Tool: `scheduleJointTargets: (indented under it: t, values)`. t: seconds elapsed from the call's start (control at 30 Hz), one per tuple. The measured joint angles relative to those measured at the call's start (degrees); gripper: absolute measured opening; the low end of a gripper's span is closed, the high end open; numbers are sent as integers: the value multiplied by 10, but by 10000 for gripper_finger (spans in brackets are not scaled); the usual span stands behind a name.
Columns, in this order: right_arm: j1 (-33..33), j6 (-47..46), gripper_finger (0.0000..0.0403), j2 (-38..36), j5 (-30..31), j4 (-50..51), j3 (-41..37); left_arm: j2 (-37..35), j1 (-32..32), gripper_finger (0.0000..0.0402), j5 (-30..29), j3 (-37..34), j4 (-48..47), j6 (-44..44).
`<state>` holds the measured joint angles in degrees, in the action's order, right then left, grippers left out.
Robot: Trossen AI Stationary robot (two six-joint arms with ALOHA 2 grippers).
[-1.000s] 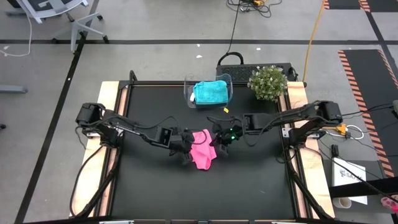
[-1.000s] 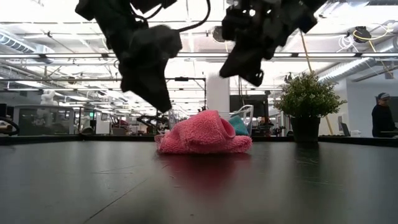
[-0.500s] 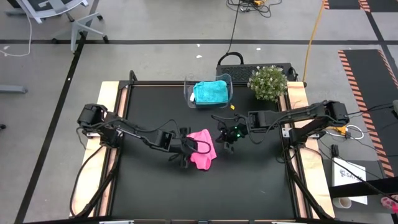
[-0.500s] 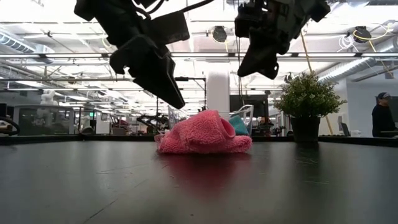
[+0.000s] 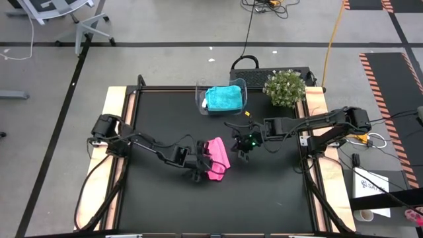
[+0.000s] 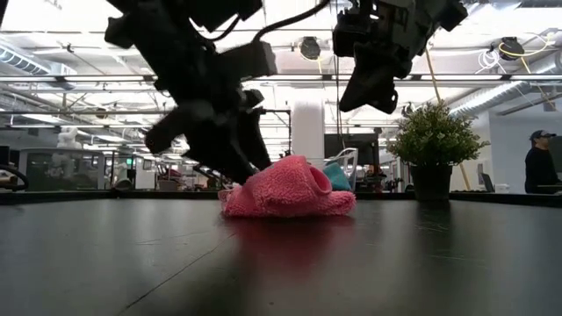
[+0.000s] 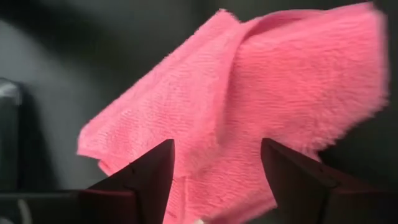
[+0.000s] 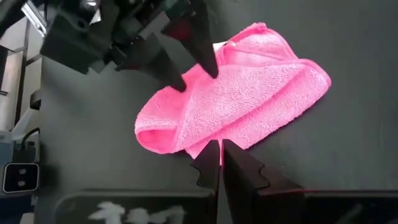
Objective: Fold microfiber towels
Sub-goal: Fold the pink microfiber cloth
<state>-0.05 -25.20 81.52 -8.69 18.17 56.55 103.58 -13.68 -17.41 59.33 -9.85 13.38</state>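
Observation:
My left gripper should take the corner (image 7: 90,144) nearest the bin and spread the pink towel first, since the towel's flap lies doubled over beneath it.
A bright pink towel (image 5: 215,158) lies bunched in a loose fold on the black table, near its middle. My left gripper (image 7: 214,149) is open and low at the towel's left edge, one finger on each side of the cloth. My right gripper (image 8: 221,149) is shut and hangs above the table just right of the pink towel (image 8: 236,106), holding nothing. A teal towel (image 5: 223,98) lies in a clear bin (image 5: 200,99) at the table's far edge. My left gripper comes at the pink towel's left edge (image 8: 186,93) slanting down from the table's left side, with its fingertips (image 8: 210,67) spread over the cloth. I cannot tell whether they touch it. The towel lies bunched on the table.
A potted plant (image 5: 285,87) stands at the far right corner next to the bin. Bare black tabletop surrounds the pink towel on the near side. In the low view a person (image 6: 537,167) stands far off in the room at the right.
My left gripper has sunk toward the pink towel's left edge, rolled about its own axis and opened. My right gripper has drawn back a little toward the table's right edge, still shut. The towel has kept its place and shape.

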Motion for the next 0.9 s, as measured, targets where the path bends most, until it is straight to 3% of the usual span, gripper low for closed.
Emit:
scheduleJointTargets:
  t: [0.17, 0.37, 0.53, 0.7, 0.9]
  values:
    - [0, -7, 11, 0, 0, 9, 0, 3, -1, 244, -69, 0, 30, 5]
    - [0, -9, 11, 0, 13, 10, 0, 4, 10, 232, -49, 0, 40, 0]
    - [0, -9, 11, 0, 14, 10, 0, 9, 21, 206, -66, 0, 44, 0]
    - [0, -10, 11, 0, 14, 10, 0, 9, 38, 146, -67, 0, 54, -3]
    - [0, -10, 11, 0, 14, 10, 0, 9, 59, 29, -47, 14, 87, 13]
